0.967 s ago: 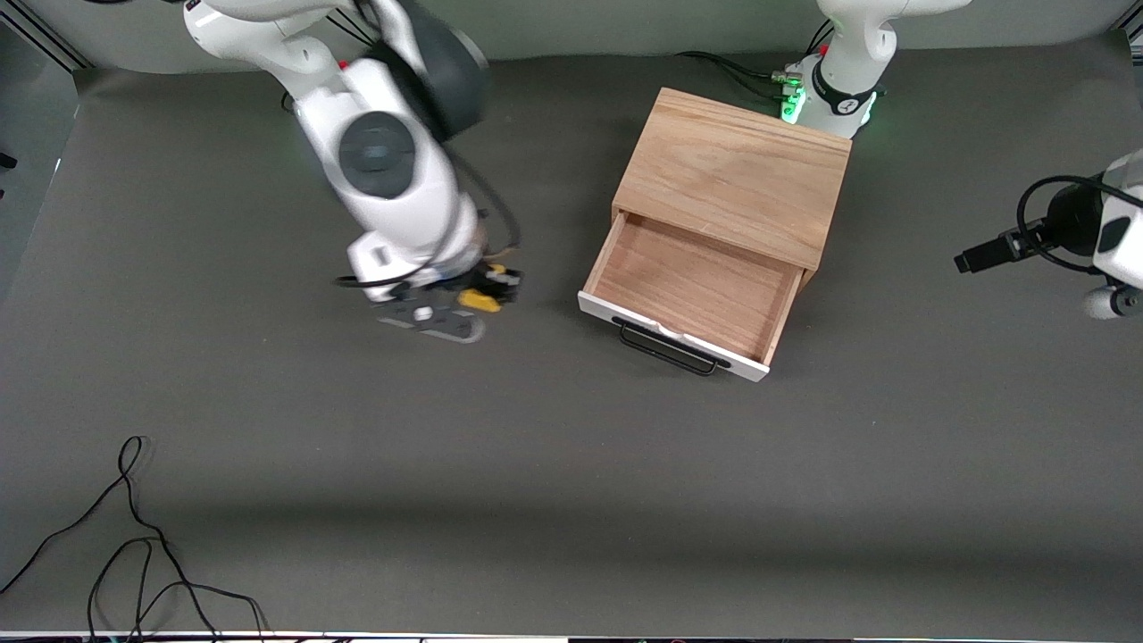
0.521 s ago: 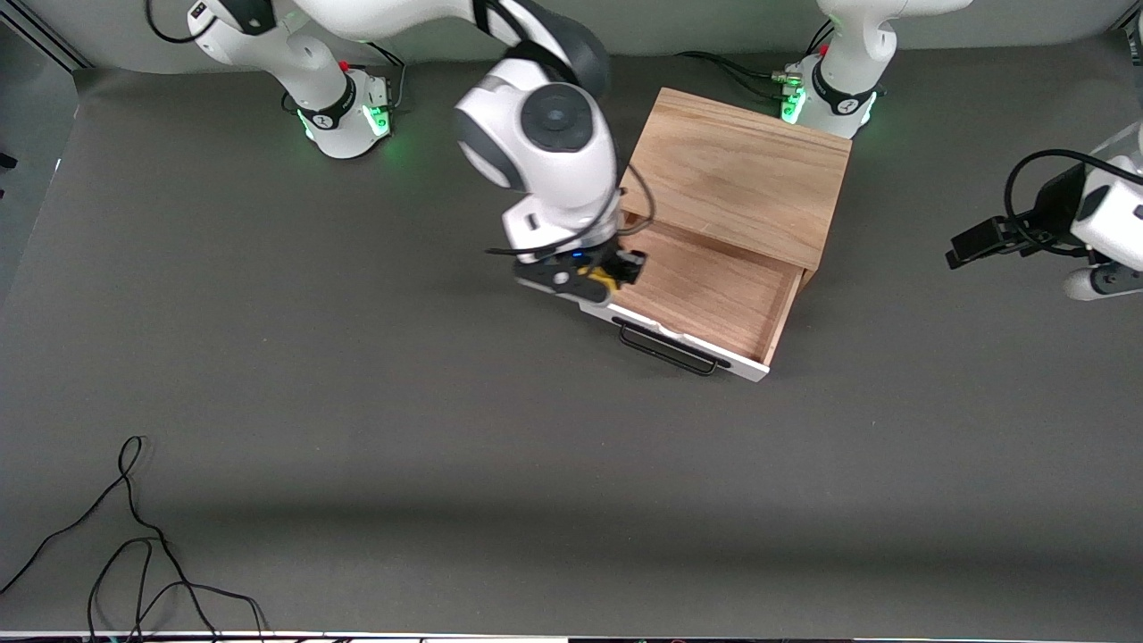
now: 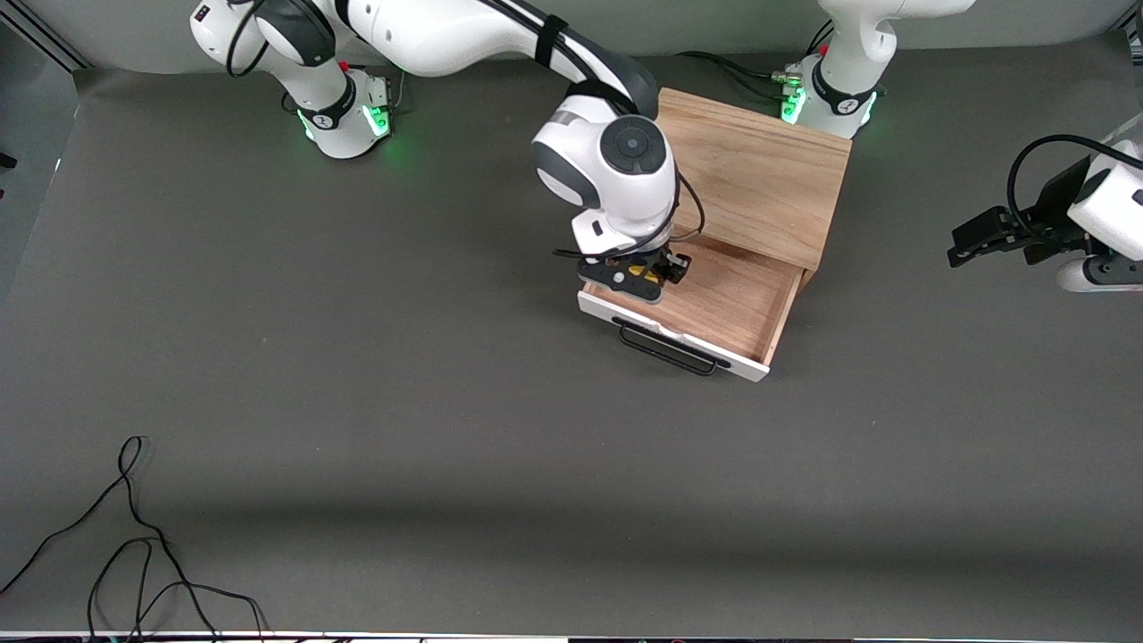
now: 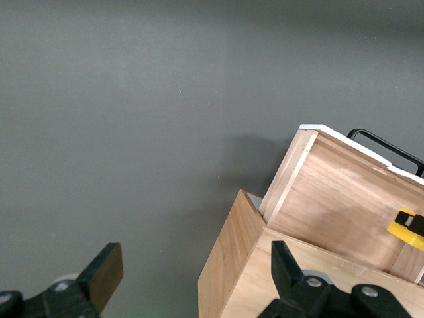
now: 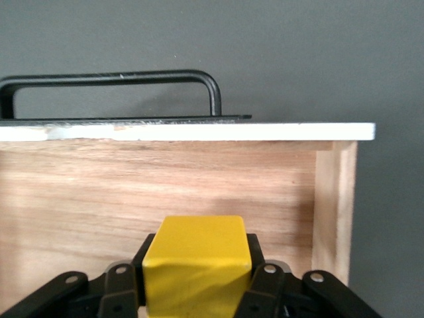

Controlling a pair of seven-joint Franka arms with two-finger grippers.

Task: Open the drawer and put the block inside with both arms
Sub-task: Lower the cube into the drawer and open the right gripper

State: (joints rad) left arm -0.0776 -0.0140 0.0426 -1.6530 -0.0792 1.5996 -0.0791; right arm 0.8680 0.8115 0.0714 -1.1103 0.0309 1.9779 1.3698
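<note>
The robot's right gripper needs to release the yellow block on the wooden bottom of the drawer, close behind the white front (image 3: pixel 648 289) (image 5: pixel 200 211). The block is still above the drawer's floor.
The drawer (image 3: pixel 714 299) is pulled out of the oak cabinet (image 3: pixel 746 170), with its white front (image 3: pixel 671 334) and black handle (image 3: pixel 668 350) facing the front camera. My right gripper (image 3: pixel 639 273) hangs over the drawer's inside, at the end toward the right arm, shut on the yellow block (image 3: pixel 641 271). In the right wrist view the block (image 5: pixel 197 255) sits between the fingers of the right gripper (image 5: pixel 197 288), above the wooden floor and close to the white front (image 5: pixel 199 130). My left gripper (image 3: pixel 975 239) waits open over the table at the left arm's end. Its view shows the left gripper (image 4: pixel 195 271), the drawer (image 4: pixel 344 199) and the block (image 4: pixel 407 229).
A loose black cable (image 3: pixel 134 536) lies on the dark mat near the front edge at the right arm's end. Both green-lit arm bases (image 3: pixel 344 116) (image 3: pixel 826 98) stand along the table's edge farthest from the front camera, the left arm's close to the cabinet.
The right arm has swung with the block from above the bare table, toward the right arm's end, to above the open drawer. The left gripper has barely shifted.
</note>
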